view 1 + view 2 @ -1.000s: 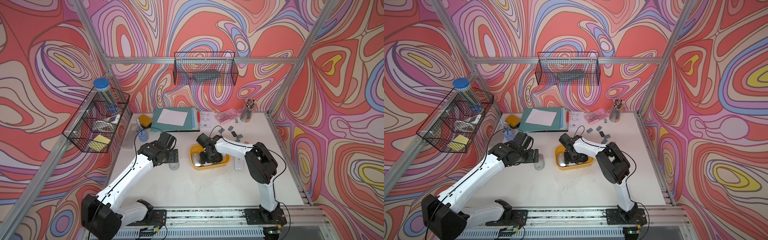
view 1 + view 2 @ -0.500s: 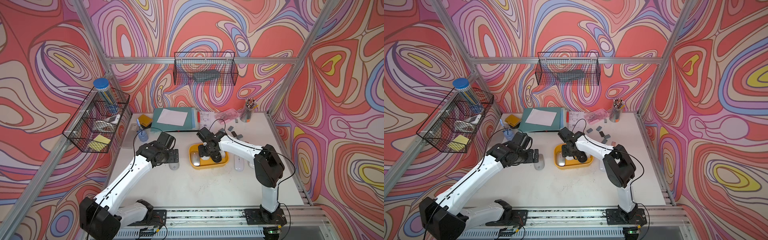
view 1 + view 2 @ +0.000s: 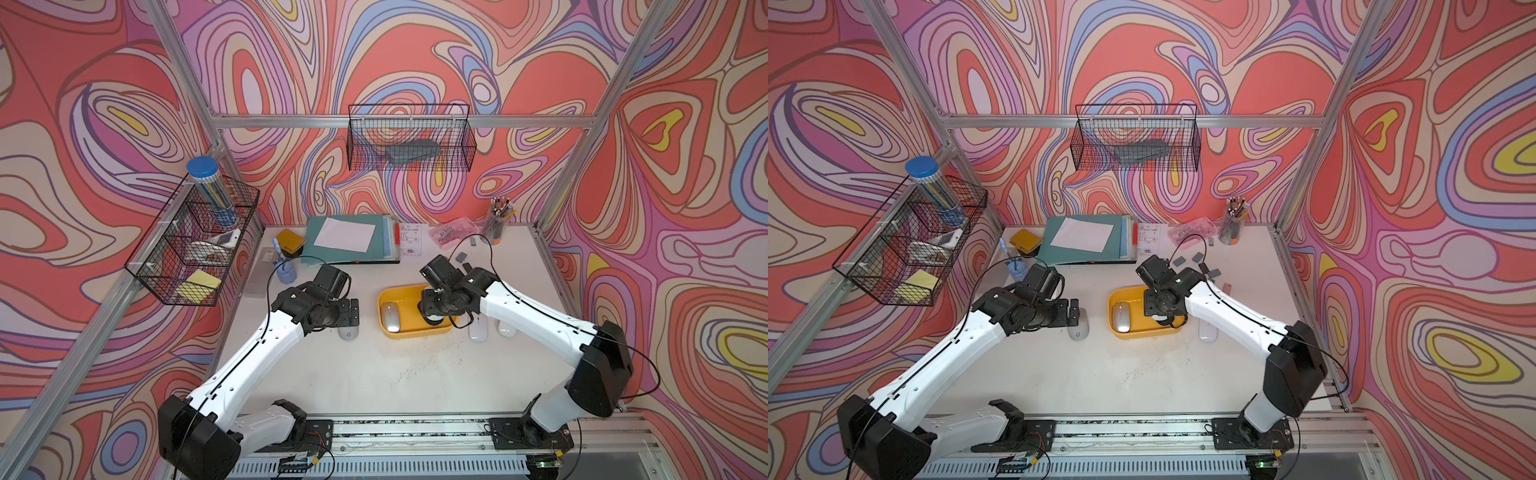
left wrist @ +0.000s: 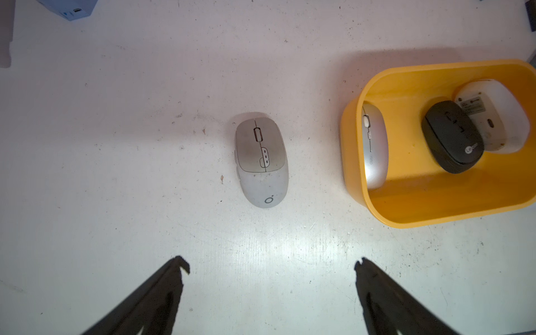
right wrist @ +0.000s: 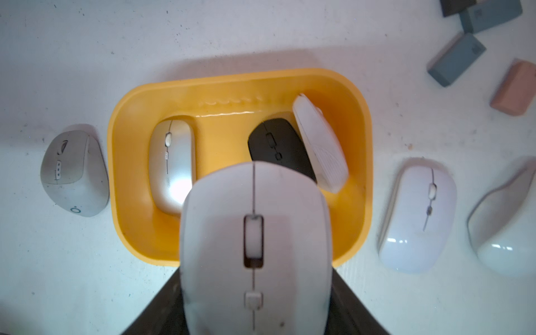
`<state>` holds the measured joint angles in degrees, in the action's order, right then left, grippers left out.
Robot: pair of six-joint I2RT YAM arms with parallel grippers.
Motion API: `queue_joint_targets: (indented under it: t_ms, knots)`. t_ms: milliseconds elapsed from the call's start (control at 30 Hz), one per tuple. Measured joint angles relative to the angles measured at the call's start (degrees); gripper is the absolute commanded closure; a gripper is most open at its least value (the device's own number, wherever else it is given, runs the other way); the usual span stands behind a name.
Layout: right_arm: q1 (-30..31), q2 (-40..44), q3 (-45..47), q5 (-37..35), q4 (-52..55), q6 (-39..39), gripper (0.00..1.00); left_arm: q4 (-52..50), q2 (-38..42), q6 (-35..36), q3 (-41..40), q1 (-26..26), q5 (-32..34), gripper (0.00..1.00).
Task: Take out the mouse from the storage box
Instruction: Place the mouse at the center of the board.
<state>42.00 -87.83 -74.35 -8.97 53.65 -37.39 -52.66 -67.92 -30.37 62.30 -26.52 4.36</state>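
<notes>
My right gripper has the white mouse. It will let go of it on the bare table (image 3: 448,366) in front of the yellow storage box.
The yellow storage box (image 3: 415,335) (image 3: 1144,336) sits mid-table. My right gripper (image 3: 434,308) (image 5: 255,290) hangs just above its right half, shut on a white mouse (image 5: 255,232) (image 3: 434,320) gripped by its sides. Inside the box lie a silver mouse (image 5: 171,165) (image 4: 374,150), a black mouse (image 5: 275,142) (image 4: 452,136) and a white mouse (image 5: 319,145) tipped on its side. My left gripper (image 3: 353,311) (image 4: 272,264) is open over bare table, left of the box, beside a grey mouse (image 4: 261,162) (image 3: 348,331).
Two white mice (image 3: 478,332) (image 3: 506,330) lie on the table right of the box. Grey blocks (image 5: 455,59) and a pink one (image 5: 513,90) lie behind them. A green folder (image 3: 345,241), pencil cup (image 3: 496,222) and wire baskets (image 3: 409,143) (image 3: 195,245) stand at the back and left.
My right gripper has risen out of the box with the white mouse in it, and its elbow has swung right. The left arm has barely moved.
</notes>
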Motion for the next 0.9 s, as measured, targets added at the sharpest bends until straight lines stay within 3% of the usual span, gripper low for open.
queue_joint_targets:
  t_ms: [300,700,900]
  knots:
    - [7.89,5.01,19.34,2.6,1.11,-9.7,0.56,0.02,0.92,-0.02,0.0,0.0,-0.85,0.04]
    - [9.9,0.9,26.05,5.01,-5.88,-14.53,0.49,0.0,1.07,-0.07,0.0,0.0,-1.03,0.04]
    - [9.9,-1.16,26.75,5.6,-8.02,-15.06,0.28,0.02,1.07,-0.28,0.0,0.0,-1.01,0.04]
